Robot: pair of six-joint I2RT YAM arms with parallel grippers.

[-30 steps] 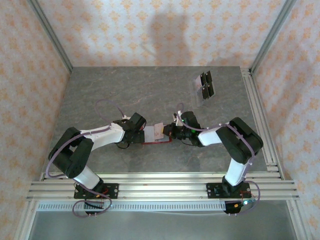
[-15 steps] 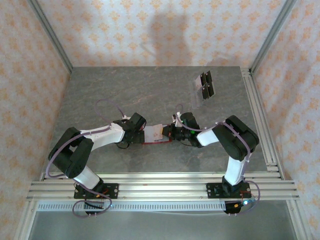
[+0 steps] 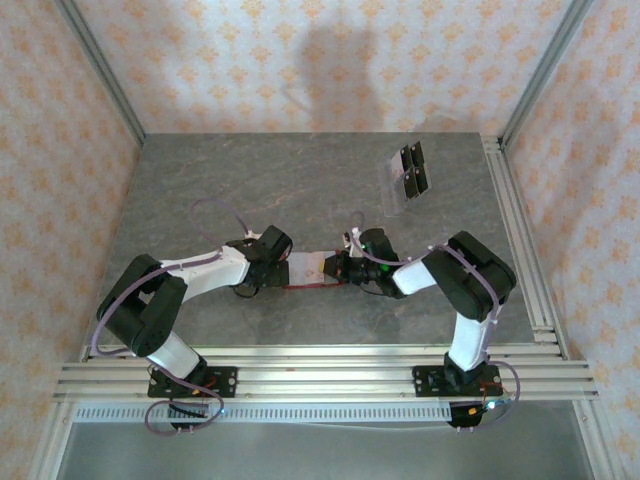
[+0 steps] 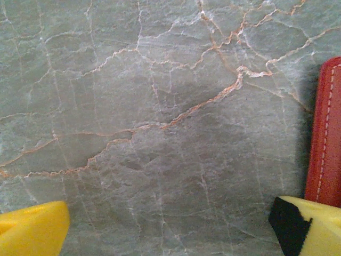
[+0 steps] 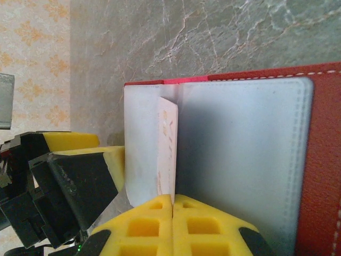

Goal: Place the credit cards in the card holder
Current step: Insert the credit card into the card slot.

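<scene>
My right gripper is to release the pale credit card on the card holder's grey lining point(image 3: 305, 269) point(image 5: 154, 147) between the holder's fold and my left gripper.
The card holder point(image 3: 305, 271) lies open mid-table, red outside with a grey lining point(image 5: 240, 154). My right gripper point(image 3: 338, 267) is shut on a thin pale credit card point(image 5: 168, 146). The card stands edge-on over the lining, and its far end meets a pocket edge near the holder's fold. My left gripper point(image 3: 282, 272) is open at the holder's left end. Its yellow fingertips point(image 4: 311, 226) are spread wide with bare table between them, and the right one rests at the holder's red edge point(image 4: 326, 133). More dark credit cards point(image 3: 412, 170) lie at the back right.
The dark cards at the back right sit on a clear stand point(image 3: 395, 180). Aluminium rails point(image 3: 520, 240) run along the table's right side and its near edge. Patterned walls enclose the back and both sides. The left gripper's fingers point(image 5: 80, 160) show just past the holder.
My right gripper has slid left with the card, bringing it further over the card holder's lining. The left arm has stayed put.
</scene>
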